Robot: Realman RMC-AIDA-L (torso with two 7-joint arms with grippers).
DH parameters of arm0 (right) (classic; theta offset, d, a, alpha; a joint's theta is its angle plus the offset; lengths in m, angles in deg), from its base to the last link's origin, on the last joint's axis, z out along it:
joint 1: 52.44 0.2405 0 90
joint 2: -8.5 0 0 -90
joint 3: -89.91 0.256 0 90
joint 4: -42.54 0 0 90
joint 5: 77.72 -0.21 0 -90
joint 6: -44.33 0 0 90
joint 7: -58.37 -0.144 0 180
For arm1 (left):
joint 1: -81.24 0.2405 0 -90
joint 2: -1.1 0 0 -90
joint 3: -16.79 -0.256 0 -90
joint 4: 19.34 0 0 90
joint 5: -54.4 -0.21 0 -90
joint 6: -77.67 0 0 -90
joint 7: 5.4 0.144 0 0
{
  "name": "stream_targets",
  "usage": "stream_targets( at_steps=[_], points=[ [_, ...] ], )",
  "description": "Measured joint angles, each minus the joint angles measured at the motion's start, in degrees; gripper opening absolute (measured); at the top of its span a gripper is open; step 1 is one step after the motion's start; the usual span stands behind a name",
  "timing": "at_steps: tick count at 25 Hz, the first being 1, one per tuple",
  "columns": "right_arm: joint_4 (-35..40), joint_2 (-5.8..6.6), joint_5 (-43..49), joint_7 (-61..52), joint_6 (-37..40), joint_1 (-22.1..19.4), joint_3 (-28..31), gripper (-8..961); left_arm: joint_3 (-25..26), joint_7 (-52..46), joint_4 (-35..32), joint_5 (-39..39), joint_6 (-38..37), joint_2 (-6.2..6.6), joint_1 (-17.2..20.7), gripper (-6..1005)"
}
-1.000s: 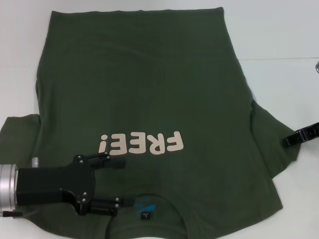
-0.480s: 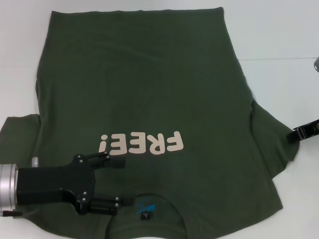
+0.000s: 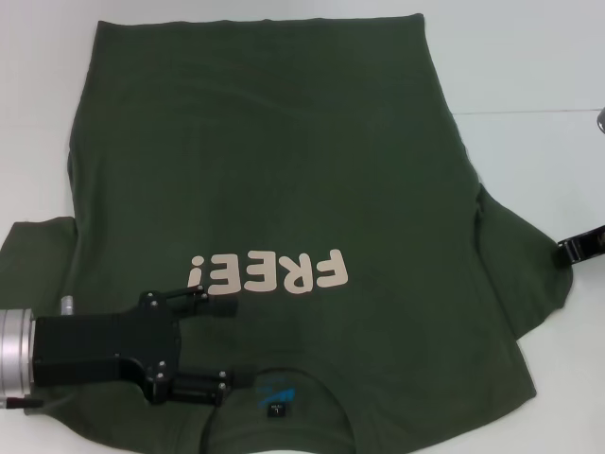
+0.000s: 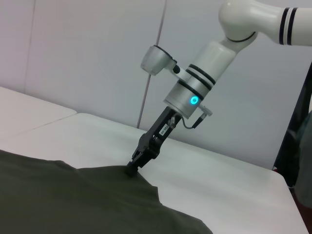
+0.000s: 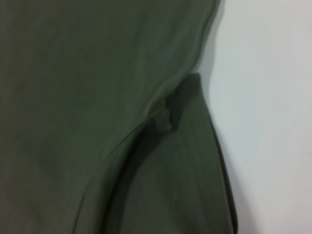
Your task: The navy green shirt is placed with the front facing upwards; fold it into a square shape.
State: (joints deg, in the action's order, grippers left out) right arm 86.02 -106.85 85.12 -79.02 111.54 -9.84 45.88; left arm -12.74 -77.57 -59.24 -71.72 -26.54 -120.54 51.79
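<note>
The robot's right gripper will release the sleeve tip on the shirt front, farther up from the F (image 3: pixel 380 202) of the lettering.
The navy green shirt (image 3: pixel 284 170) lies spread on the white table, front up, with its pale "FREE!" lettering (image 3: pixel 269 272) and the neck label (image 3: pixel 276 409) toward me. My left gripper (image 3: pixel 236 343) hovers open over the chest beside the collar, holding nothing. At the right edge, my right gripper (image 3: pixel 567 251) is at the tip of the right sleeve. The left wrist view shows that right gripper (image 4: pixel 132 169) pinched on the sleeve edge, and the cloth (image 4: pixel 73 204) rises to a small peak there. The shirt's body and sleeve show (image 5: pixel 73 97) in the right wrist view, with bare white table on the right.
The white table (image 3: pixel 529 66) extends beyond the shirt on the right and far side, with a seam line (image 3: pixel 529 112) across it. A small metal part (image 3: pixel 601 121) shows at the right edge. A pale wall (image 4: pixel 87 53) stands behind the table.
My right gripper has closed on the sleeve tip, rising slightly. The left gripper has stayed in place.
</note>
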Motion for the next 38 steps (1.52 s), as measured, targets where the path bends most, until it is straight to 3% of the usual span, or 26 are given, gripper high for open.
stream_targets(
  at_steps=[12, 22, 30, 38],
  points=[
    [5.5, 1.67, 0.4, -2.2, 0.3, -2.3, 1.3, 15, 0.0, -0.1, 0.1, 0.0, 0.3, 0.0, 0.1, 934],
    [8.2, 2.38, -1.2, -2.4, 2.2, -3.7, 3.5, 14, 0.0, -0.2, 0.1, 0.0, 0.3, 0.0, 0.2, 934],
    [13.1, 0.7, -13.2, -0.6, 7.8, -2.0, 2.2, 38, 0.0, -0.2, 0.1, 0.0, 0.5, 0.0, -0.3, 934],
    [8.4, -2.56, -16.1, 0.0, 0.8, 3.7, -1.8, 69, 0.0, -0.2, 0.1, 0.2, 1.2, 0.03, -0.5, 934]
  ],
)
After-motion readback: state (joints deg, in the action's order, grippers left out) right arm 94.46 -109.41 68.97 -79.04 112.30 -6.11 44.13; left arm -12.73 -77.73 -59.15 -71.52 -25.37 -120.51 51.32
